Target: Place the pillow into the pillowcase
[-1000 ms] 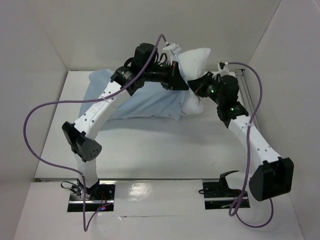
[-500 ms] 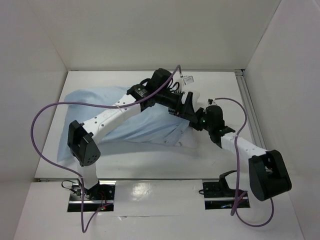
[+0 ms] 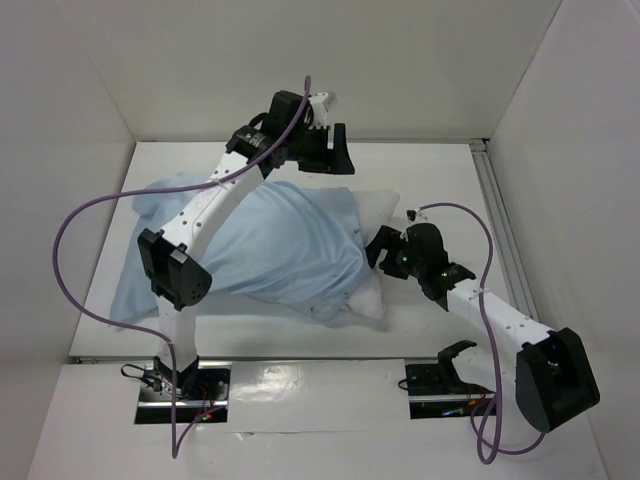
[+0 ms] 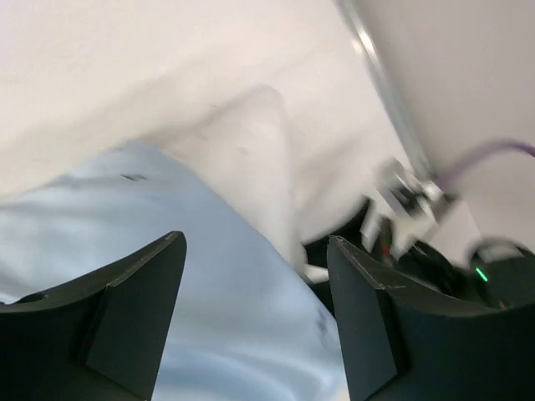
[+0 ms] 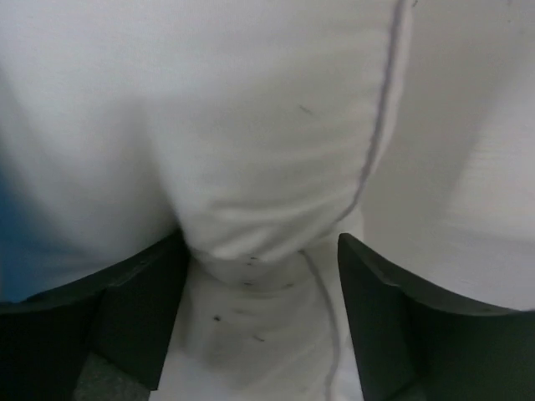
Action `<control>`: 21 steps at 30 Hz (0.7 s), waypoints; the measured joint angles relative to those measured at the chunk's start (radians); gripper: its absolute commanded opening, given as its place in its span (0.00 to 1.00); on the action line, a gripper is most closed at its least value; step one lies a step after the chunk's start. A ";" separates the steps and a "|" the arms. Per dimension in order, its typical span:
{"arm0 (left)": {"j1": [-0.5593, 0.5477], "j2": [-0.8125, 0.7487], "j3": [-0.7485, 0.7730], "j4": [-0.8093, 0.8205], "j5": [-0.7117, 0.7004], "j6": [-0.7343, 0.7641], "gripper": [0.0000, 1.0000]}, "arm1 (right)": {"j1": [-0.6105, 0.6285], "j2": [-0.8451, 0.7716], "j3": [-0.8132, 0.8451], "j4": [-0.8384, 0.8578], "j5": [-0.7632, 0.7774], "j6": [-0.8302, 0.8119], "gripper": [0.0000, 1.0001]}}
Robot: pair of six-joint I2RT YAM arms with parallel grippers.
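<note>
The left gripper goes to the light blue pillowcase next and closes on the far corner of its opening (image 3: 347, 194) (image 4: 177, 174), next to the white pillow.
The light blue pillowcase (image 3: 270, 245) lies wrinkled across the middle of the table and covers most of the pillow. The white pillow (image 3: 378, 212) sticks out of its right end. My left gripper (image 3: 335, 160) hangs open above the far edge of the bundle with nothing between its fingers. In the left wrist view the pillowcase (image 4: 209, 292) and the bare pillow end (image 4: 242, 142) lie below the left gripper (image 4: 255, 242). My right gripper (image 3: 380, 250) is open at the pillow's right end. In the right wrist view the pillow (image 5: 267, 125) bulges just in front of the right gripper (image 5: 261, 242).
White walls close in the table (image 3: 430, 170) on the left, back and right. A metal rail (image 3: 495, 200) runs along the right edge. Purple cables loop from both arms. A flat tail of the pillowcase spreads towards the near left (image 3: 135, 290).
Both grippers have opened and let go. The pillow in its case has dropped from its raised position and lies flat. The left gripper has lifted away towards the back; the right has come down.
</note>
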 measured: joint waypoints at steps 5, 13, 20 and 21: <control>0.010 0.152 0.095 -0.053 -0.141 0.000 0.81 | 0.035 0.000 0.034 -0.125 0.064 -0.065 1.00; -0.011 0.301 0.118 -0.112 -0.158 0.026 0.44 | 0.020 -0.044 0.091 -0.237 0.120 -0.099 0.91; -0.010 0.298 0.130 -0.113 -0.134 0.051 0.00 | -0.086 -0.084 0.101 -0.252 0.095 -0.069 1.00; -0.007 0.289 0.127 -0.113 -0.129 0.051 0.00 | -0.106 -0.084 0.103 -0.248 0.086 -0.065 1.00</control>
